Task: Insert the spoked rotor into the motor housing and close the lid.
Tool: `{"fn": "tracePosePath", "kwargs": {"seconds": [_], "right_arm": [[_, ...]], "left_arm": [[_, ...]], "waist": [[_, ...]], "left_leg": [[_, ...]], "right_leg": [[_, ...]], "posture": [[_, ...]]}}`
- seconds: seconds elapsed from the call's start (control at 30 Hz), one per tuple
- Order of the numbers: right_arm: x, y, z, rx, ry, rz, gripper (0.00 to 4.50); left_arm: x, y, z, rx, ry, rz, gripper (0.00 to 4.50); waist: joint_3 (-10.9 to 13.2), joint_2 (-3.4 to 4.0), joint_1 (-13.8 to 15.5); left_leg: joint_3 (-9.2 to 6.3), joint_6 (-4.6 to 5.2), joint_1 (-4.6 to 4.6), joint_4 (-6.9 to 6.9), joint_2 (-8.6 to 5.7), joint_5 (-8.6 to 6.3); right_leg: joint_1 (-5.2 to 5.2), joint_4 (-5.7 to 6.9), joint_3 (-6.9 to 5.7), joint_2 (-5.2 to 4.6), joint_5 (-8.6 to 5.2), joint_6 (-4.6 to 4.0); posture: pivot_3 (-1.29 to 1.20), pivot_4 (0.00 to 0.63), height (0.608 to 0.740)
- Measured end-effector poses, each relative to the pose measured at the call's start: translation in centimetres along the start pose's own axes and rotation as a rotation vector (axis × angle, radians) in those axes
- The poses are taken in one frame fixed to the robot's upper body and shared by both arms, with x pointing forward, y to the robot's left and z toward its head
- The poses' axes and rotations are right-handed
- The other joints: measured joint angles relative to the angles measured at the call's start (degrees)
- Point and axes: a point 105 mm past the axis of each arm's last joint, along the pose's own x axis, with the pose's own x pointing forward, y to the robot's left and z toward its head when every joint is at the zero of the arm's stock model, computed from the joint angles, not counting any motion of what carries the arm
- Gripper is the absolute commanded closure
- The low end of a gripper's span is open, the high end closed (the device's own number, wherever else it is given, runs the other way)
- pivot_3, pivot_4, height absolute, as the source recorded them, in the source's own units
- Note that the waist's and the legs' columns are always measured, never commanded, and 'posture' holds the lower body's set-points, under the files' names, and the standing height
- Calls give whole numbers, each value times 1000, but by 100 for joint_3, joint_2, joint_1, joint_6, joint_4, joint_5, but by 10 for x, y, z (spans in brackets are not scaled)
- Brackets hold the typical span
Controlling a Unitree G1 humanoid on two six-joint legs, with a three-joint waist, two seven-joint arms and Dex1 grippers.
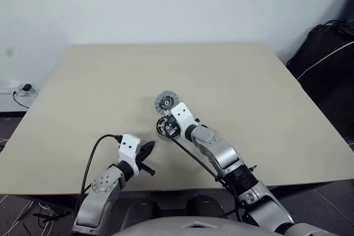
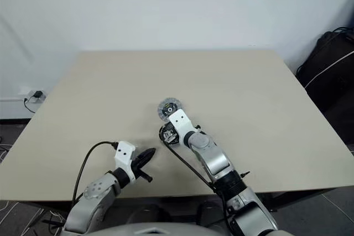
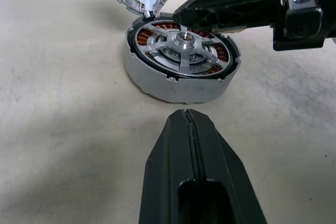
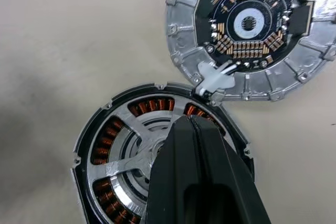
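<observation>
The lid lies past the far edge of the motor housing, so the robot's right gripper should take hold of the housing's near rim (image 1: 172, 137) and pull the housing closer before it closes the lid.
The spoked rotor (image 3: 181, 45) sits inside the motor housing (image 3: 173, 85), with copper windings showing between its spokes. The lid (image 4: 252, 24) is tilted up off the table, touching the housing's far edge. Its dark face with the circuit board is up, and a white connector joins it to the housing. My right gripper (image 4: 189, 121) is shut with nothing between its fingers; it hovers just over the rotor's hub and far rim. My left gripper (image 3: 186, 114) is shut and empty. It points at the housing from a short way off, low over the table. From the head, the housing (image 1: 162, 128) is near the table's middle front.
The beige table (image 1: 110, 81) stretches wide around the parts. A black cable runs along my right arm (image 1: 213, 153) past the housing. A dark bag (image 1: 326, 53) stands on the floor at the right, and a wall socket (image 1: 25, 88) is at the left.
</observation>
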Motion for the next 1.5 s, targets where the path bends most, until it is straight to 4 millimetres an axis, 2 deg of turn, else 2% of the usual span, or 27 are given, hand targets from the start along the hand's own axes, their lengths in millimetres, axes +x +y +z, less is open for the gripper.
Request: {"fn": "tracePosePath", "kwargs": {"seconds": [0.33, 0.47, 0.57, 0.7, 0.83, 0.97, 1.13, 1.5], "right_arm": [[4, 4, -4, -55, 55, 19, 4479], [-2, 0, -3, -94, 52, 66, 4479], [-10, -5, 8, -179, 35, 116, 3892], [-23, -7, 28, -391, 30, 213, 2527], [-34, 4, 22, -595, 115, 366, 1223], [-39, 8, 15, -727, 188, 459, 1223], [-34, 8, 18, -833, 221, 490, 1223], [-29, 12, -1, -890, 298, 606, 1223]], "left_arm": [[-2, 1, -3, -7, 7, 17, 4500], [-2, 1, -3, -6, 4, 19, 4500], [-1, 1, -2, -6, 2, 19, 4500], [1, 0, -2, -12, -1, 17, 4500], [2, 0, -3, -16, -1, 15, 4500], [3, 0, -1, -13, -13, 14, 4500], [4, -1, 0, -21, -22, 19, 4500], [1, -2, -3, -39, -30, 43, 4500]], "waist": [[-29, -20, -12], [-28, -20, -9], [-27, -20, -9], [-27, -20, -6], [-27, -21, 11], [-26, -23, 22], [-25, -22, 27], [-24, -23, 56]], "left_leg": [[-4, -8, 12, 0, 1, 4], [-3, -6, 6, 1, -1, 3], [-3, -4, 4, 1, -1, 2], [-8, -2, 6, 1, 0, 2], [-14, 4, 3, 8, 0, -1], [-15, 15, 1, 26, 2, -8], [-15, 30, -7, 57, 2, -18], [-11, 42, -12, 71, 0, -26]], "right_leg": [[1, 1, 0, -3, -8, -14], [-2, -1, 0, -5, -8, -14], [-4, -1, -2, -4, -5, -11], [-2, 0, -11, -4, -7, -14], [-1, 0, -19, -5, -6, -12], [3, 1, -24, -8, -7, -13], [9, 3, -26, -16, -5, -9], [9, 3, -24, -24, -1, -4]], "posture": [[0, 0, 740], [0, 0, 740], [0, 0, 740], [0, 0, 740], [0, 0, 740], [0, 0, 740], [0, 0, 740], [0, 0, 740]]}}
